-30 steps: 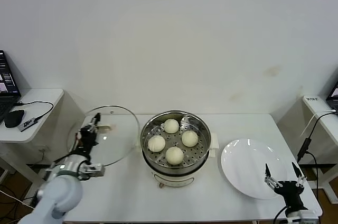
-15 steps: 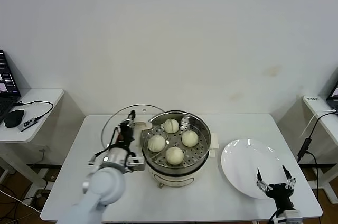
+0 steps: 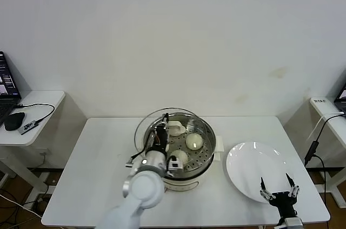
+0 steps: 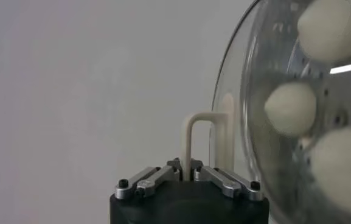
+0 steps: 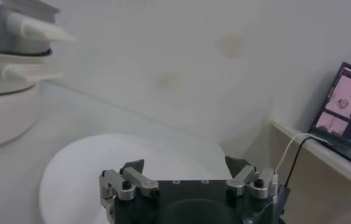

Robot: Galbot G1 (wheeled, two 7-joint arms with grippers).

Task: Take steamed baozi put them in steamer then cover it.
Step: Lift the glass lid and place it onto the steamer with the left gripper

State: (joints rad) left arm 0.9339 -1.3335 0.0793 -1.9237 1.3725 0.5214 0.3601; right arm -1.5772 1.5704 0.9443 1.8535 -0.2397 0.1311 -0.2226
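Observation:
My left gripper is going to let go of the clear glass cover over the middle of the steel steamer (image 3: pixel 179 140), so that it rests on the steamer's rim.
The steel steamer (image 3: pixel 208 156) stands mid-table with cream-white baozi (image 3: pixel 194 141) on its perforated tray; the buns also show through the glass in the left wrist view (image 4: pixel 290 108). My left gripper (image 3: pixel 160 133) is shut on the cream handle (image 4: pixel 202 140) of the clear glass cover (image 3: pixel 146 126), held tilted over the steamer's left side. The cover and arm hide some buns. My right gripper (image 3: pixel 279 190) is open and empty, low at the table's front right, at the plate's near edge.
A flat white plate (image 3: pixel 254 167) lies right of the steamer, also in the right wrist view (image 5: pixel 96 164). A side table (image 3: pixel 32 111) with a mouse and cables stands at the left, another with a laptop (image 5: pixel 348 103) at the right.
My left gripper has carried the cover rightward from the table's left side to over the steamer's left part. My right gripper has drawn back a little toward the front edge.

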